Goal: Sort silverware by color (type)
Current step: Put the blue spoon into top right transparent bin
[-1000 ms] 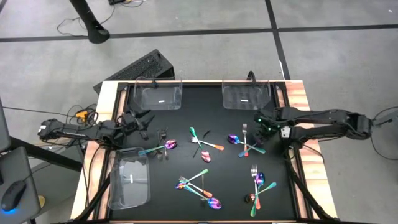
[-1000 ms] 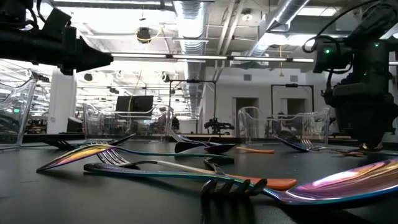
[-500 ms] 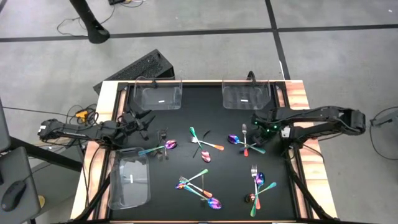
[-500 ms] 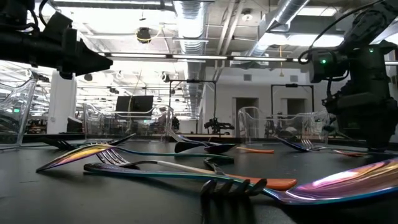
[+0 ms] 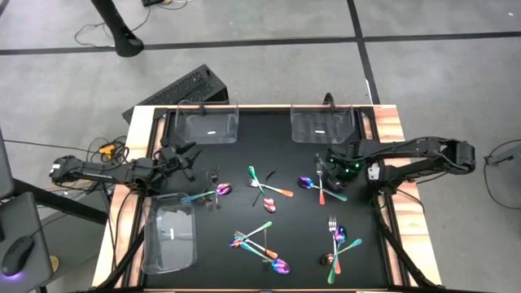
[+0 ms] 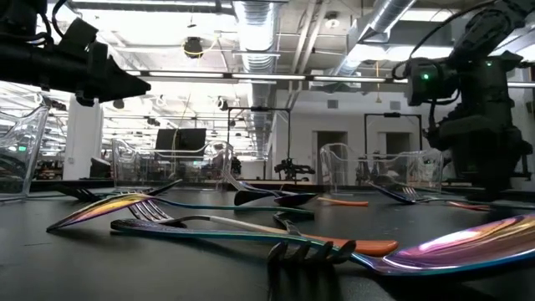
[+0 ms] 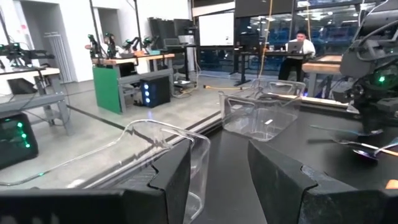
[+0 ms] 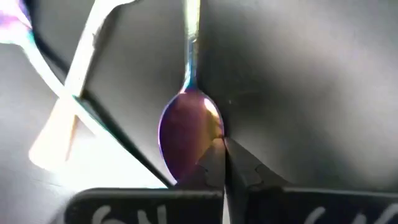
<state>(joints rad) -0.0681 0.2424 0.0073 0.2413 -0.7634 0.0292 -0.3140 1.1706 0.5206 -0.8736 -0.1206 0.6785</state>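
Observation:
My right gripper's closed fingertips only meet the iridescent spoon bowl's rim; I should open them and grip its neck (image 8: 189, 83).
Slim forks and spoons lie flat on the black table in several small heaps: iridescent, coppery and dark pieces at the left (image 5: 207, 194), the middle (image 5: 267, 189), the right (image 5: 324, 189) and near the front (image 5: 260, 244) (image 5: 338, 242). My right gripper (image 5: 324, 169) is shut and low over the right heap. In its wrist view the gripper (image 8: 222, 149) points down at the rim of an iridescent spoon's purple bowl (image 8: 186, 130). My left gripper (image 5: 189, 155) waits open and empty at the table's left edge (image 7: 217, 165). My right gripper's shut fingertips (image 8: 214, 158) come from above, pointing down, at the rim of the iridescent spoon's bowl (image 8: 208, 134). The spoon is held in my right gripper, just off the table. The fingertips touch it.
Clear plastic trays stand at the far left (image 5: 210, 126), the far right (image 5: 321, 126) and the near left (image 5: 171, 236). A pale handle (image 8: 74, 106) lies crossed beside the spoon. The table has a wooden rim (image 5: 391, 122).
My right gripper has moved toward the table's left edge, from beside the right heap to over it. One spoon has moved with my right gripper; the other silverware has stayed where it was.

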